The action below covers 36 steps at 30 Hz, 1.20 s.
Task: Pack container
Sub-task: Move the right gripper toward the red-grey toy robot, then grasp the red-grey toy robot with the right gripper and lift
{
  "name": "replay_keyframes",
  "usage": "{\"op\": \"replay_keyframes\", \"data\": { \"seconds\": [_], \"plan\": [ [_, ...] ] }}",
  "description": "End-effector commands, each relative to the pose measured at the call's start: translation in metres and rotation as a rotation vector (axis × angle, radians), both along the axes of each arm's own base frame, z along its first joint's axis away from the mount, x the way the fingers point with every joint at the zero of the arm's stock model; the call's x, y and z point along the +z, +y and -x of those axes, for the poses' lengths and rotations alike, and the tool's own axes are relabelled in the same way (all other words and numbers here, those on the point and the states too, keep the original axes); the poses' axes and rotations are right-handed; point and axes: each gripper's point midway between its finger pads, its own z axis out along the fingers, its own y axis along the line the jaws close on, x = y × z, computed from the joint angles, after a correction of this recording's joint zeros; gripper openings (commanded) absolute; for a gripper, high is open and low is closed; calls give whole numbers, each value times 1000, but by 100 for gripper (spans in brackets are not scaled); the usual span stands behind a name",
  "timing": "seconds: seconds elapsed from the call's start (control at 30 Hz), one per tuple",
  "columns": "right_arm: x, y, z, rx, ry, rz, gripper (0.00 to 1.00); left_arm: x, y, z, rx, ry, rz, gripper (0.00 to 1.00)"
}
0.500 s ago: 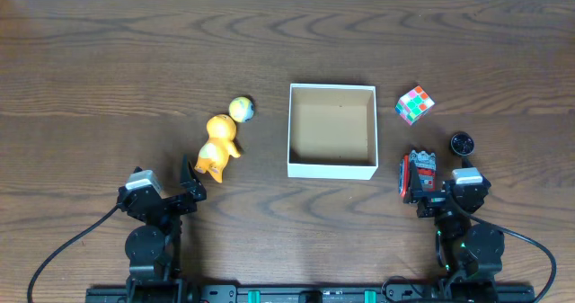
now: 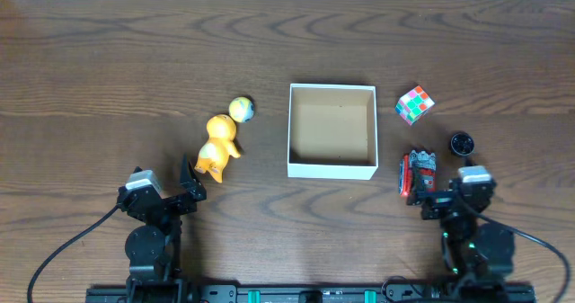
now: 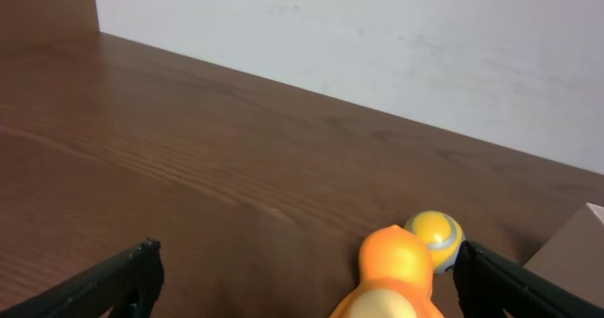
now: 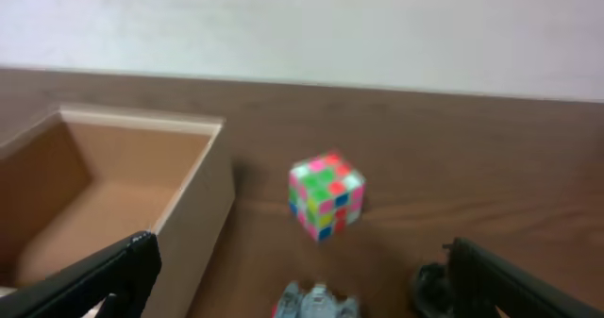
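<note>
I should close my right gripper on the sides [image 2: 418, 172] [image 4: 316, 306] of the red and grey toy, because that toy should go into the container first.
The container [image 2: 331, 170], a square white-walled box with a brown floor, stands mid-table and holds nothing; its wall also shows in the right wrist view [image 4: 200, 200]. An orange figure [image 2: 217, 147] and a yellow ball [image 2: 241, 109] lie to its left. My left gripper [image 2: 184, 188] is open just in front of the figure [image 3: 396, 273], with the ball [image 3: 436, 235] behind it. My right gripper [image 2: 435, 193] is open at the near end of a red and grey toy [image 2: 419, 172], which shows low between the fingers [image 4: 316, 305].
A multicoloured puzzle cube [image 2: 414, 104] sits right of the container, tilted on a corner in the right wrist view [image 4: 326, 195]. A small black round object [image 2: 462, 143] lies beside the red toy, close to my right finger [image 4: 432, 290].
My right arm has risen a little. The left arm and the toys have not moved.
</note>
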Motion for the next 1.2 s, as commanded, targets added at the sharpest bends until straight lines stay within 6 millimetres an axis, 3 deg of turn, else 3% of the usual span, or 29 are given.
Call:
{"op": "replay_keyframes", "data": {
  "seconds": [0.0, 0.17, 0.33, 0.4, 0.57, 0.73, 1.17],
  "plan": [
    [60, -18, 4, -100, -62, 32, 99, -19, 3, 2, 11, 61, -15, 98],
    [98, -18, -10, -102, 46, 30, 99, -19, 3, 2, 11, 61, -15, 98],
    [117, -12, -35, -73, 97, 29, 99, -19, 3, 2, 11, 61, -15, 98],
    [114, -10, -44, -69, 163, 16, 99, -19, 3, 2, 11, 61, -15, 98],
    [71, 15, -52, 61, 530, -35, 99, -19, 3, 2, 11, 61, -15, 98],
    [32, 17, -52, 64, 771, -39, 99, -19, 3, 2, 11, 61, -15, 98],
    [-33, 11, -54, 27, 1008, -15, 99, -19, 3, 2, 11, 61, -15, 98]
  ]
}}
